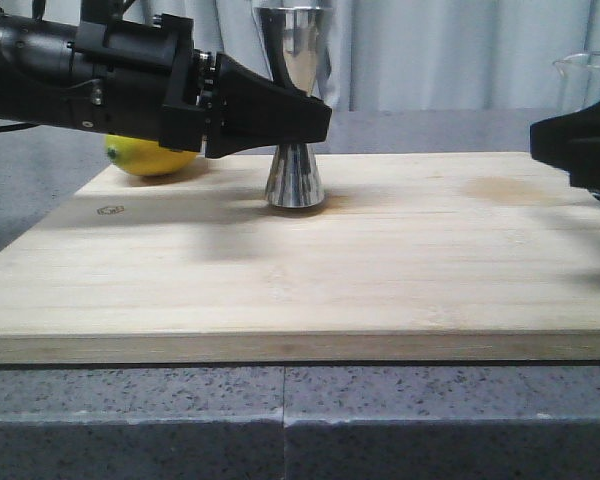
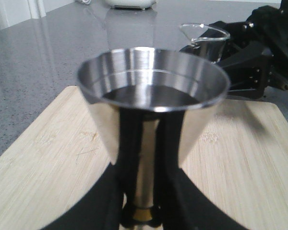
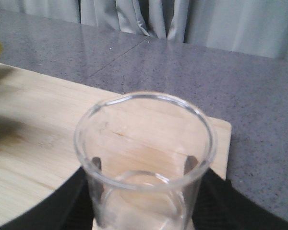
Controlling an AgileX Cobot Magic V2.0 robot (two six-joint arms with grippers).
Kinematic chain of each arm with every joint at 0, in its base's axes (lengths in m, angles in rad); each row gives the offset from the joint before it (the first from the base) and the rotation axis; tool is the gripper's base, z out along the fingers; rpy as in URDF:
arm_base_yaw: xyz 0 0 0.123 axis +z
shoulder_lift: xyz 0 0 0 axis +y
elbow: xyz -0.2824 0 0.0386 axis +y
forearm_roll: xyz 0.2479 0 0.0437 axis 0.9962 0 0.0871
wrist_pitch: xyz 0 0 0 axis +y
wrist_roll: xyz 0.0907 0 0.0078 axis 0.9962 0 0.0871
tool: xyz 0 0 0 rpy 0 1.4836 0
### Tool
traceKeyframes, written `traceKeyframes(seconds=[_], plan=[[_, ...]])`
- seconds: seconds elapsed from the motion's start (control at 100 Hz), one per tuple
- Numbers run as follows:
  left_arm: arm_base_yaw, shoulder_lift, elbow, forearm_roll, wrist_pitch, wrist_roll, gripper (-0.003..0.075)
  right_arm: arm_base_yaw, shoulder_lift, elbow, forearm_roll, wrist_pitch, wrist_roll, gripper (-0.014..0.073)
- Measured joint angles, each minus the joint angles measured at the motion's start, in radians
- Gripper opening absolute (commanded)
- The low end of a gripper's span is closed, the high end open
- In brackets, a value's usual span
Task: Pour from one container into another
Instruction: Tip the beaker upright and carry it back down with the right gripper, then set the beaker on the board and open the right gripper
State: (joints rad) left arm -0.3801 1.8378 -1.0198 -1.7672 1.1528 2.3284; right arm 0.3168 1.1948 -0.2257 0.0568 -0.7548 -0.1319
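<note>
Next, I let go of the glass beaker with my right gripper on the wooden board [image 1: 553, 204], just beside the darker tan patch.
The steel jigger [image 1: 295, 175] stands upright on the wooden board [image 1: 300, 290], left of its middle. My left gripper [image 1: 315, 118] reaches in from the left and is shut on the jigger's narrow waist. In the left wrist view, the jigger's upper cup [image 2: 153, 91] fills the middle and the gold band [image 2: 143, 213] shows between the black fingers [image 2: 110, 196]. At the right edge, my right gripper [image 1: 572, 150] holds the glass beaker [image 1: 588, 75] upright above the board. In the right wrist view, the beaker [image 3: 144, 143] sits between the gripper's fingers [image 3: 93, 168], with a little clear liquid at its bottom.
A yellow lemon [image 1: 148, 157] lies on the board's far left corner, behind my left arm. The board rests on a grey speckled counter [image 1: 280, 420]. Pale curtains hang behind. The right arm [image 2: 252, 52] shows beyond the jigger in the left wrist view.
</note>
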Motion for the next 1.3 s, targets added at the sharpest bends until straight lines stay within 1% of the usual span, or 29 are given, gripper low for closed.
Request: traceKeyframes(seconds=[0.36,0.51,1.3], plan=[[0.000,0.000,0.000,0.000,0.000,0.000,0.0007,0.000,0.172,0.000,0.013,-0.114,0.000,0.0277],[0.000,0.000,0.000,0.000,0.000,0.000,0.0007,0.000,0.204,-0.013,0.013,-0.151,0.001,0.0277],[0.000,0.000,0.000,0.000,0.000,0.000,0.0007,0.000,0.223,-0.031,0.016,-0.153,0.001,0.0281]])
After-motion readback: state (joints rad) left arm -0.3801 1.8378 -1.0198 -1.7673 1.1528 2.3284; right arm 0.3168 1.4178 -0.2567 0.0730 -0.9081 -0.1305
